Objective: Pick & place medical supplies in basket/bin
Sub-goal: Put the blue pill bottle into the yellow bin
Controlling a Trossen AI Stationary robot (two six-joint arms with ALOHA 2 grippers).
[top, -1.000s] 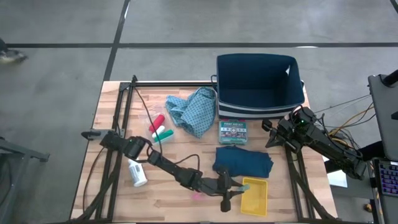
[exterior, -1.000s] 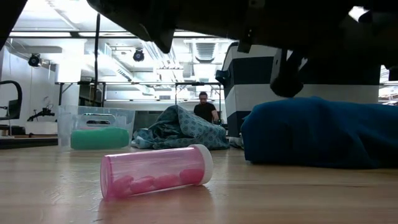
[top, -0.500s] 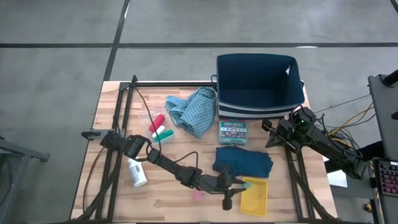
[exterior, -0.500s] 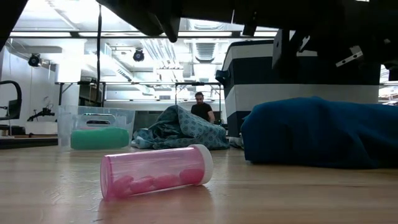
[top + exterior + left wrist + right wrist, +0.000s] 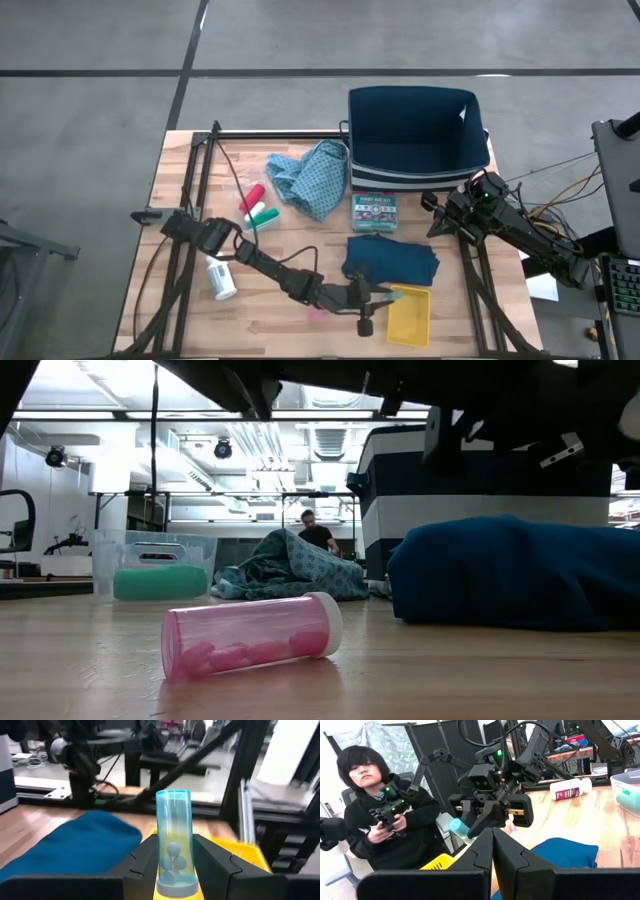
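Observation:
The blue tube is to go on the bare wood (image 5: 361, 304) between the yellow tray and the pink tube. I will put it down there with my left gripper. The blue tube is at the table's near side.
My left gripper (image 5: 385, 297) (image 5: 175, 855) hovers at the near side of the table, shut on a clear light-blue tube (image 5: 397, 296) with small balls inside. Under and beyond it lie the yellow tray (image 5: 412, 318) and the dark teal folded cloth (image 5: 390, 258). A pink tube (image 5: 250, 635) lies on its side on the wood. The white pill bottle (image 5: 220, 278), the red, green and white cylinders (image 5: 255, 207) and the light-blue patterned cloth (image 5: 310, 175) lie further left. The navy bin (image 5: 415, 135) stands at the back. My right gripper (image 5: 435, 215) (image 5: 491, 840) waits shut at the right. My left gripper pinches the blue tube between its two fingers (image 5: 212, 857), on the tube's two sides just above its capped end (image 5: 174, 872). The fingers come nearly level from the table's left. The tube sticks out ahead of them, clear of the table, over the tray's far-left corner.
A small printed box (image 5: 375, 210) lies in front of the bin. A clear tub with green contents (image 5: 160, 570) shows at the table's far side. A seated person (image 5: 385, 815) holds controllers beyond the table. Bare wood lies between the pill bottle and the pink tube.
My left gripper has stayed in place but rolled its wrist and tipped up a little with the blue tube still held; in the low view the underside of its arm has moved higher. Nothing on the table has moved.

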